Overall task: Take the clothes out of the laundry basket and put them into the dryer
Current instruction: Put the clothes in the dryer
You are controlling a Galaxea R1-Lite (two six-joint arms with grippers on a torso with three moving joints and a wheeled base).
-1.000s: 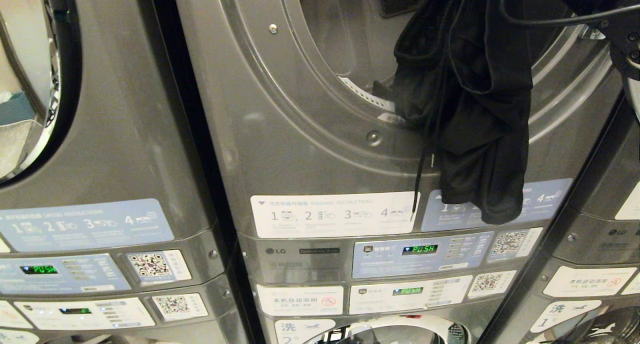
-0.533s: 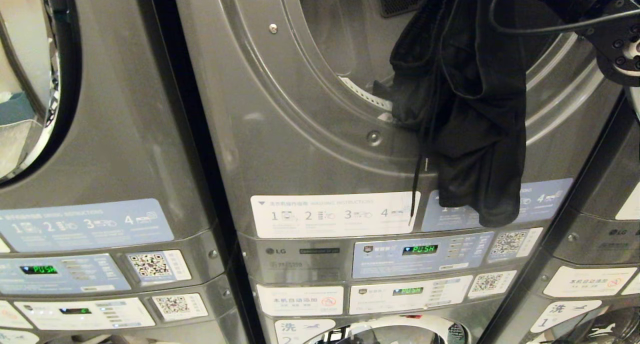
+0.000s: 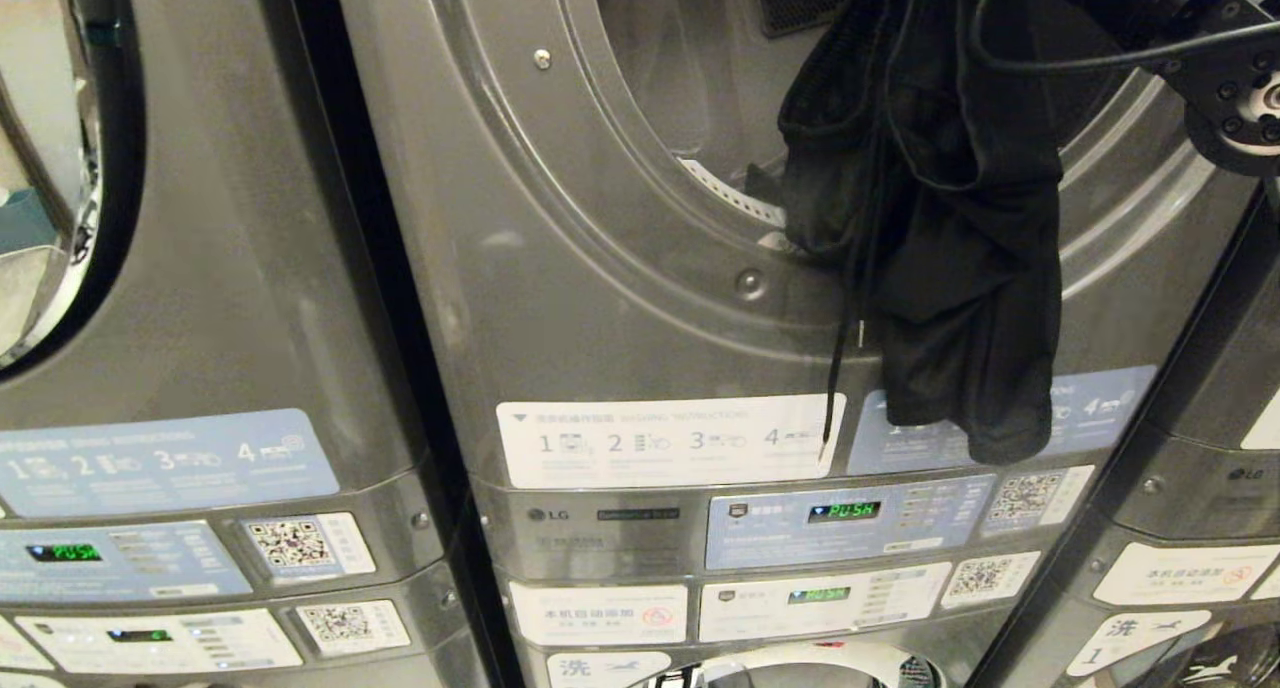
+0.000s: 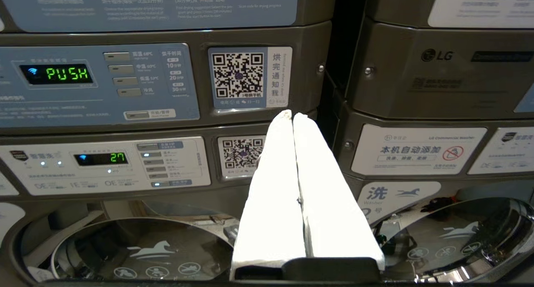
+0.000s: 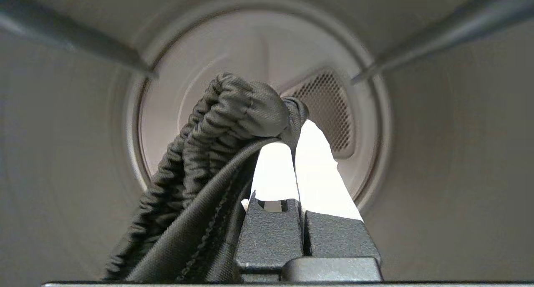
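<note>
Next, my right gripper lets go of the waistband inside the dryer's drum and takes the dangling end (image 3: 1010,424), because the lower part of the black garment hangs outside over the dryer's rim.
A black garment (image 3: 950,228) with a dangling drawstring hangs over the lower rim of the open dryer (image 3: 620,268) in the head view, its upper part inside the round opening. My right arm (image 3: 1220,78) reaches in from the upper right. In the right wrist view my right gripper (image 5: 295,124) is shut on the garment's gathered waistband (image 5: 233,116), inside the pale drum (image 5: 417,153). My left gripper (image 4: 292,115) is shut and holds nothing; it is parked low before the control panels. The laundry basket is out of view.
A second stacked machine (image 3: 200,298) stands to the left with a dark gap between the two. Control panels with green displays (image 3: 845,511) run below the dryer opening. A washer door (image 4: 142,249) lies below the left gripper.
The whole head view has shifted slightly, left and down. The garment's hanging end swayed a little, and the right arm's joint edged left along the top right.
</note>
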